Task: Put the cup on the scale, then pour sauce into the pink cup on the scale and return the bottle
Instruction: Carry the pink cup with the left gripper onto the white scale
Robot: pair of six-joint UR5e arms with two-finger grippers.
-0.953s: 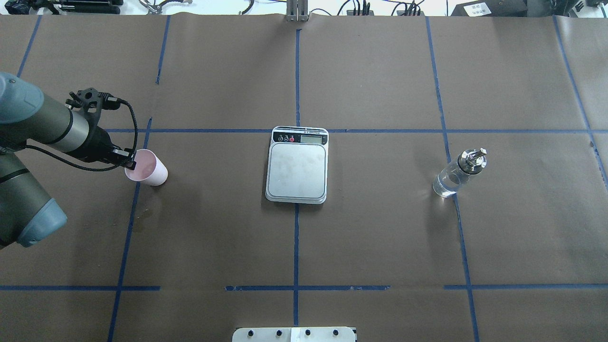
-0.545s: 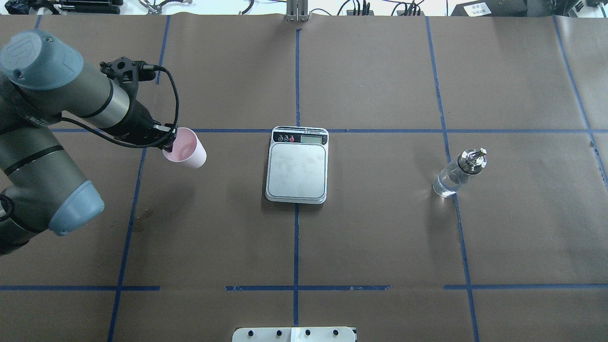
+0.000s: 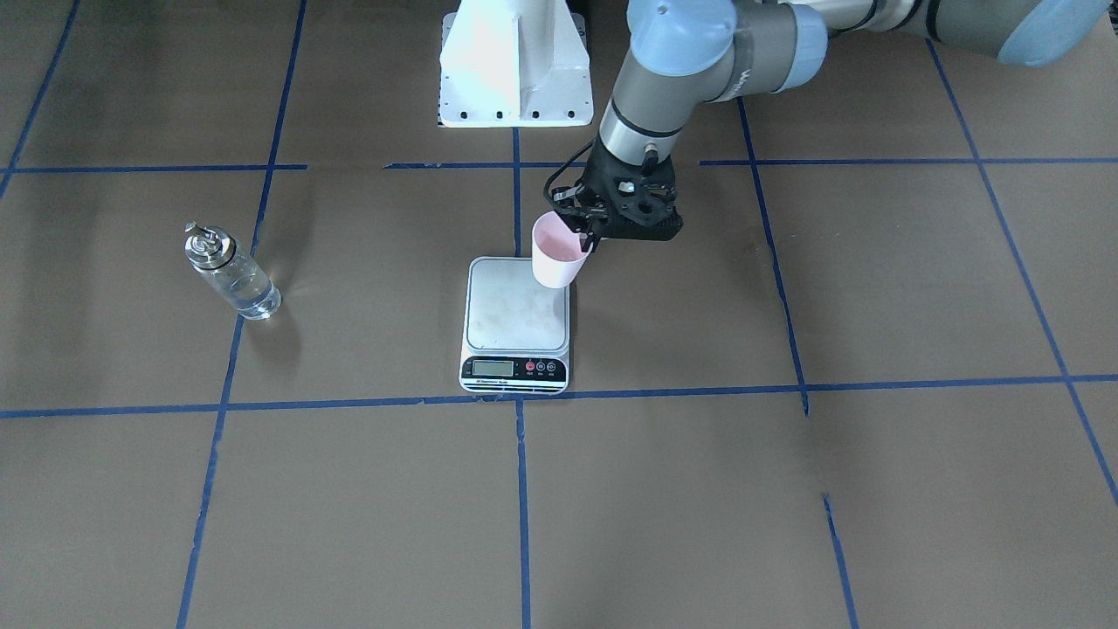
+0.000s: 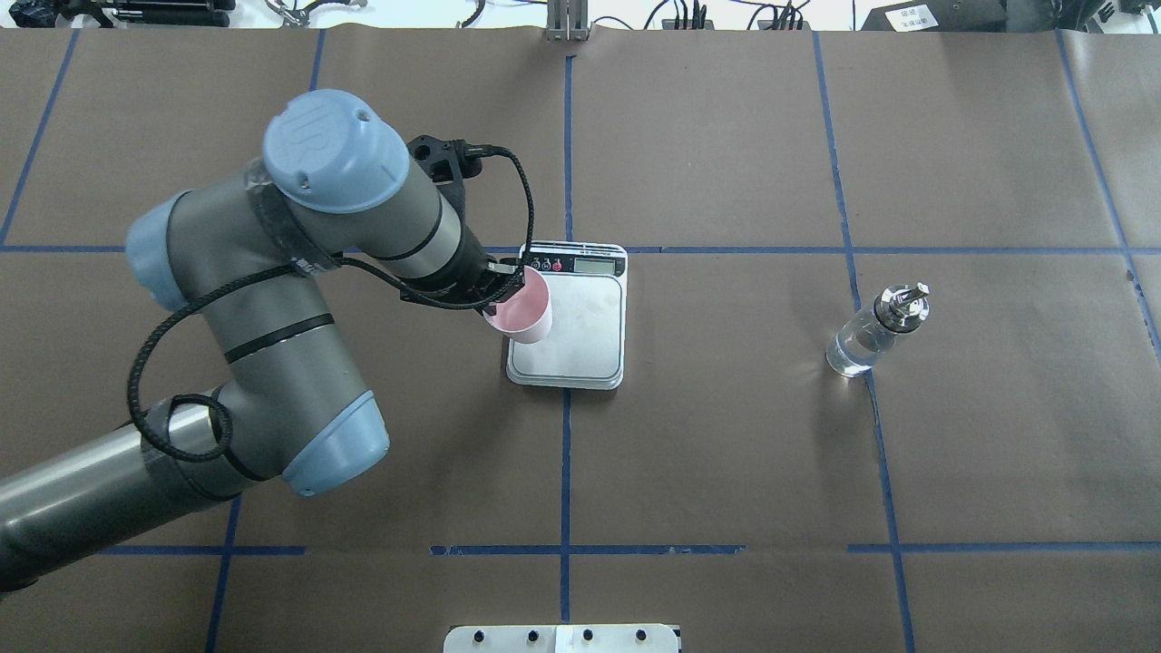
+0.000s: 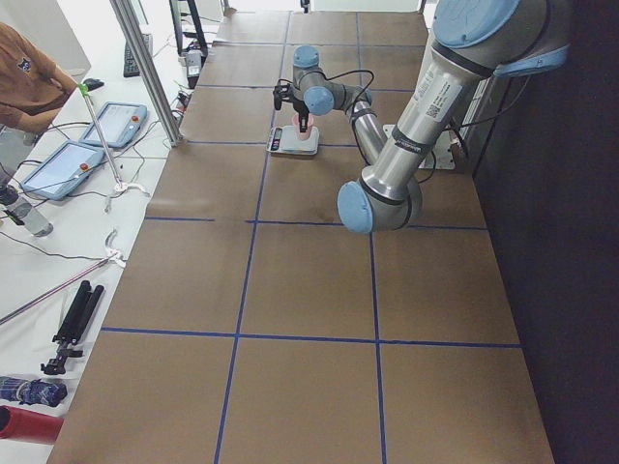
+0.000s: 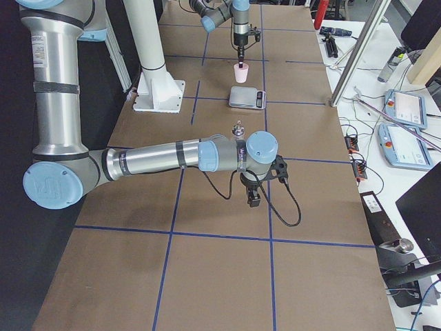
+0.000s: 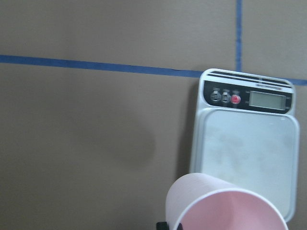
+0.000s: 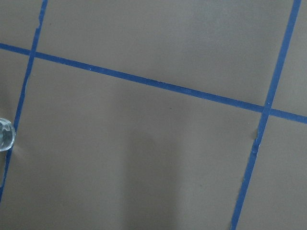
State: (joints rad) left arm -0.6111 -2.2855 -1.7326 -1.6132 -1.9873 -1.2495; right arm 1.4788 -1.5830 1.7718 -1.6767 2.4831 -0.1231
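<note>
Next, I release the pink cup with my left gripper on the middle of the scale's metal plate (image 3: 520, 313) (image 7: 246, 159). The cup is now held over the scale's edge.
My left gripper (image 4: 506, 277) is shut on the rim of the pink cup (image 4: 520, 311), seen also from the front (image 3: 555, 253). It holds the cup upright in the air over the left edge of the scale (image 4: 580, 337). In the left wrist view the cup (image 7: 225, 206) sits low, with the scale (image 7: 244, 153) beyond it. The glass bottle (image 4: 869, 337) with its silver pourer stands upright on the table to the right, apart from both arms. My right gripper (image 6: 252, 200) shows only in the exterior right view, near the bottle (image 6: 238, 129); I cannot tell whether it is open.
Brown paper with a blue tape grid (image 4: 566, 154) covers the table. The white robot base (image 3: 511, 61) stands at the near edge. The right arm (image 6: 158, 157) lies low over the table. A person (image 5: 29, 87) and tablets (image 5: 116, 124) are beyond the far edge.
My left arm has carried the cup up and to the right, from the table's left part to over the scale's left edge. The bottle and scale have not moved.
</note>
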